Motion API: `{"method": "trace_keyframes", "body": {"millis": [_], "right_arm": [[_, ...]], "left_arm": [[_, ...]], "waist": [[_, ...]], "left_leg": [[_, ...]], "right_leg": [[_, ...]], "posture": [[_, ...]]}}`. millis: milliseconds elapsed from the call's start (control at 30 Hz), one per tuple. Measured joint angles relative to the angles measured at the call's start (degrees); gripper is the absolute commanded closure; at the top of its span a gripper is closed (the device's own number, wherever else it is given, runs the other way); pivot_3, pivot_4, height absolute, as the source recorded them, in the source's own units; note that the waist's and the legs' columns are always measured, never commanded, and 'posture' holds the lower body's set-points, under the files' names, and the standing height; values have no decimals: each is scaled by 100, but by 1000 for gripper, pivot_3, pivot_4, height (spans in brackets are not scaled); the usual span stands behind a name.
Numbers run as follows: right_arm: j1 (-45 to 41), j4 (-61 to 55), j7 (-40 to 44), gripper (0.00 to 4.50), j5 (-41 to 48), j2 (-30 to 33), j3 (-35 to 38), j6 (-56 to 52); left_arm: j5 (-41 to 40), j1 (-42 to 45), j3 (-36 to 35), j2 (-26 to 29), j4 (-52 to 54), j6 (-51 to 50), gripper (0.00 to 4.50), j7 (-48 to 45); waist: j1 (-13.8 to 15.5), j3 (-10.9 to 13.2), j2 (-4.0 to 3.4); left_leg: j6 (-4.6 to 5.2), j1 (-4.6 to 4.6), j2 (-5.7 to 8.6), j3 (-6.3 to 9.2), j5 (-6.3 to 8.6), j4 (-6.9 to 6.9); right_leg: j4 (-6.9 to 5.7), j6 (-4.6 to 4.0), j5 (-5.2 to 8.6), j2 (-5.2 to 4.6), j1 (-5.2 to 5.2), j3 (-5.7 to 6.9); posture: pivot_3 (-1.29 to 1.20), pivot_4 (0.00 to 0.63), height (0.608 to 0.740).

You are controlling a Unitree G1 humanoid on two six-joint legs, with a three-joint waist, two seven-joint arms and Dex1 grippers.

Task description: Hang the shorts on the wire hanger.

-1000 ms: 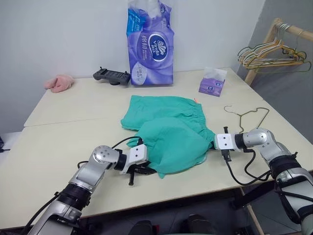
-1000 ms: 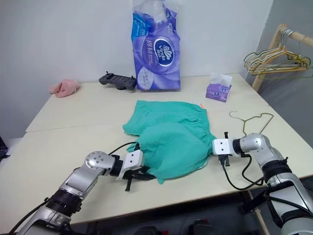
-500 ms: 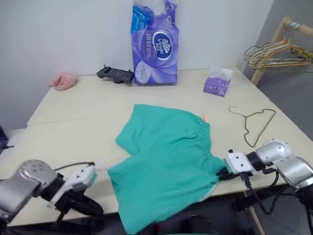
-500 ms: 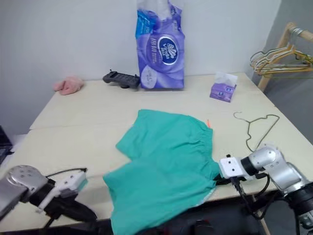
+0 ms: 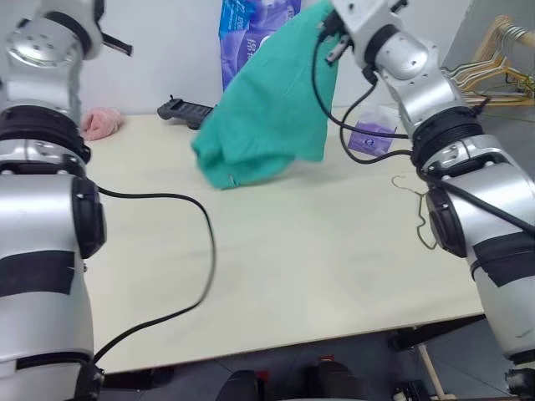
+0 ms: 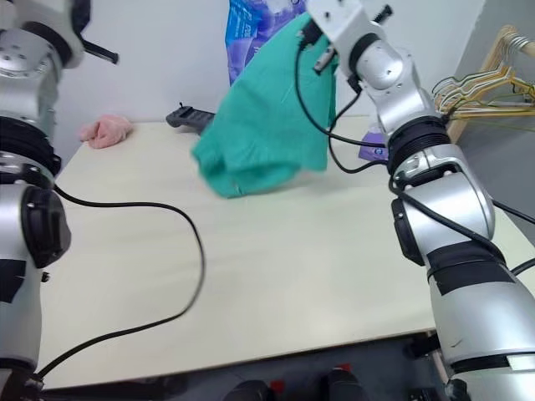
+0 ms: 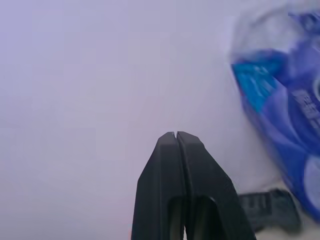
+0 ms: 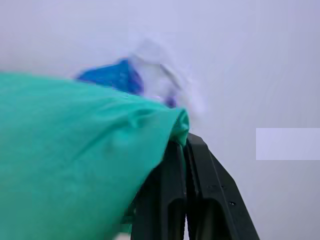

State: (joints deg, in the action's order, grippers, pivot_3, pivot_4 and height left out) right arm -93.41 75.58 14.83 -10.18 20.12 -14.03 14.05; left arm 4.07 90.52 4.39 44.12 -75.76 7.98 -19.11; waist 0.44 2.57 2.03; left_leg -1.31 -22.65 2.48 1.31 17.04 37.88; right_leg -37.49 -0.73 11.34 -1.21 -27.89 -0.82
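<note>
The teal-green shorts hang bunched from my right gripper alone, so my left gripper should open, grab their lower edge (image 5: 230,178) and pull them tight before hanging them.
The teal-green shorts (image 5: 266,107) hang bunched in the air above the far half of the table, their lowest fold just over the tabletop. My right gripper (image 8: 183,137) is raised high and shut on their top edge. My left gripper (image 7: 175,134) is also raised, up at the far left by the wall, shut with nothing between its fingers. The thin dark wire hanger (image 5: 417,225) lies flat on the table at the right, partly hidden behind my right arm.
A tall purple tissue pack (image 5: 241,21) stands at the back behind the shorts. A black controller (image 5: 185,109) and a pink fuzzy cloth (image 5: 102,123) lie at the back left, a small purple tissue box (image 5: 368,139) at the back right. A wooden rack with several hangers (image 5: 493,71) stands right of the cream table (image 5: 276,276).
Both arms have risen from the table's front edge. The left gripper let go of the shorts and went up empty; the right gripper lifted the shorts off the table into the air.
</note>
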Motion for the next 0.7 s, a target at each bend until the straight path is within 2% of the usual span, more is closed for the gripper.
{"method": "trace_keyframes", "body": {"millis": [67, 167, 267, 433, 500, 600, 700], "right_arm": [[205, 131, 151, 4500, -45, -44, 65, 50], [721, 165, 567, 4500, -166, -290, 62, 173], [1094, 167, 912, 4500, -215, -290, 74, 217], [1644, 18, 1520, 4500, -216, -280, 98, 273], [1801, -88, 1679, 4500, -237, -289, 84, 152], [1870, -306, 1888, 4500, -314, -329, 39, -23], [1883, -839, 2183, 4500, -196, -432, 130, -499]], "left_arm": [[73, -169, -49, 8, -94, 27, 4471, -299], [95, -717, -95, -244, -164, 159, 4471, -848], [81, -1117, -170, -287, -148, 274, 4471, -1443], [-51, -1881, -299, -342, 175, 457, 4471, -2720], [-317, -2321, -385, -403, 613, 258, 4471, -3686], [-725, -3220, -339, -507, 1723, -281, 4471, -5004], [-1062, -4425, -295, -924, 3072, -559, 4471, -5293]], "waist": [[-46, -1, -3], [-72, 9, -1], [-68, 12, -1], [-73, 12, -1], [-68, 11, -4], [-91, 10, -5], [-80, 9, -7]], "left_leg": [[10, -16, -4, 3, 4, -10], [55, -20, -10, 7, -11, 9], [76, -6, -13, 6, -24, 28], [111, 136, -13, -3, -15, 26], [113, 195, -17, 3, -14, 21], [112, 190, -21, 1, -15, 34], [105, 174, -24, 9, -18, 43]], "right_leg": [[64, 27, 14, 6, 25, 10], [49, 62, 10, 14, 34, 17], [21, 61, 6, 15, 37, 18], [-41, 55, 3, 19, 152, 3], [-38, 54, 6, 27, 214, 7], [-50, 54, 7, 30, 212, 0], [-53, 54, 7, 27, 203, 4]], "posture": [[123, 0, 740], [127, 0, 740], [121, 0, 740], [113, 0, 740], [109, 0, 740], [105, 0, 740], [92, 0, 740]]}}
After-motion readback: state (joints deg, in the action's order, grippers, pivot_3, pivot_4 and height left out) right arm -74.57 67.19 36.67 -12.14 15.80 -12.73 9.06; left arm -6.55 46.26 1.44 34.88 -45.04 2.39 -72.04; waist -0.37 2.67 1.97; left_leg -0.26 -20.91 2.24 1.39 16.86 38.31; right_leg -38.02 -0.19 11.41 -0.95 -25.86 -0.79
